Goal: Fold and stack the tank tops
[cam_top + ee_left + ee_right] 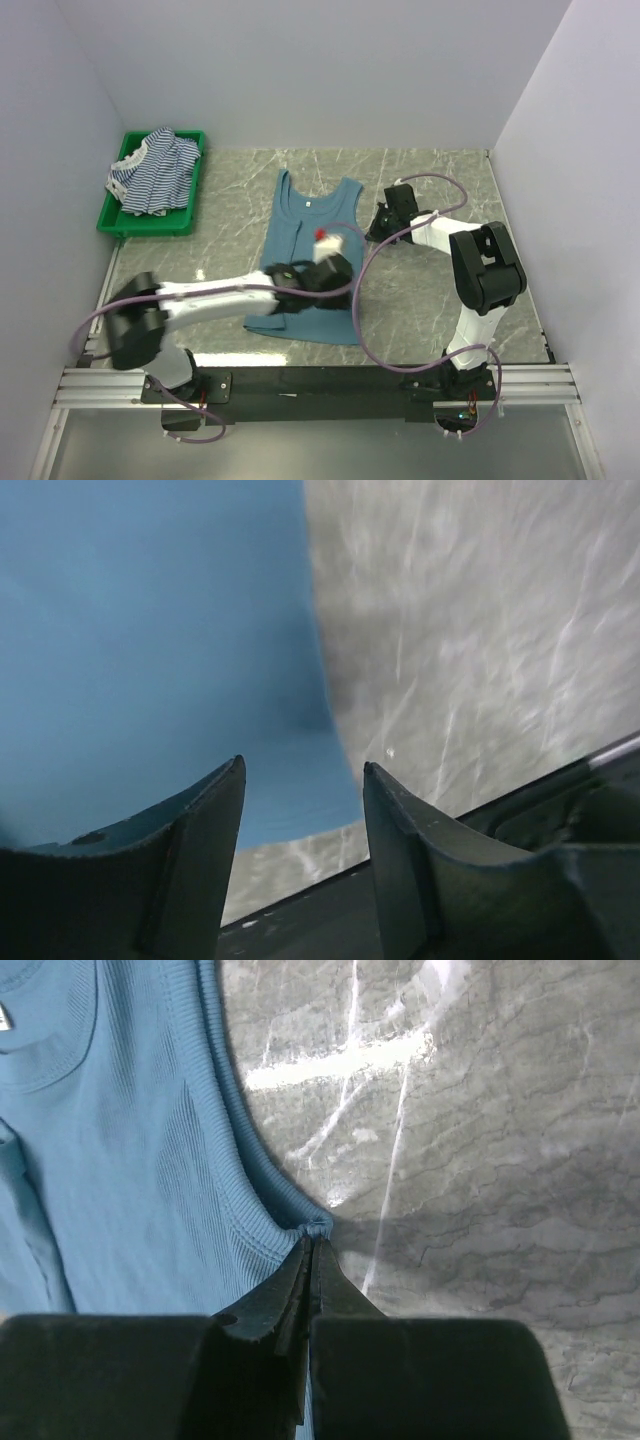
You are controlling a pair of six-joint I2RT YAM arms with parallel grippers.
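Observation:
The robot's left gripper needs to close on the hem corner (358,342) (356,814) of the teal-blue tank top, on the same side as the right gripper.
The teal-blue tank top (310,250) lies flat in the middle of the table, straps toward the back wall. My right gripper (373,228) is at its right edge and is shut on the ribbed armhole seam (316,1228). My left gripper (340,278) hovers over the top's lower right part, jaws open and empty. In the left wrist view the gripper (303,767) is above the top's hem corner (300,800). Striped tank tops (155,172) lie crumpled in a green tray; I cannot tell the striped ones apart.
The green tray (150,228) stands at the back left against the wall. White walls close in the left, back and right sides. A black rail (330,380) runs along the table's near edge, also in the left wrist view (330,920). Purple cables loop over the marble top.

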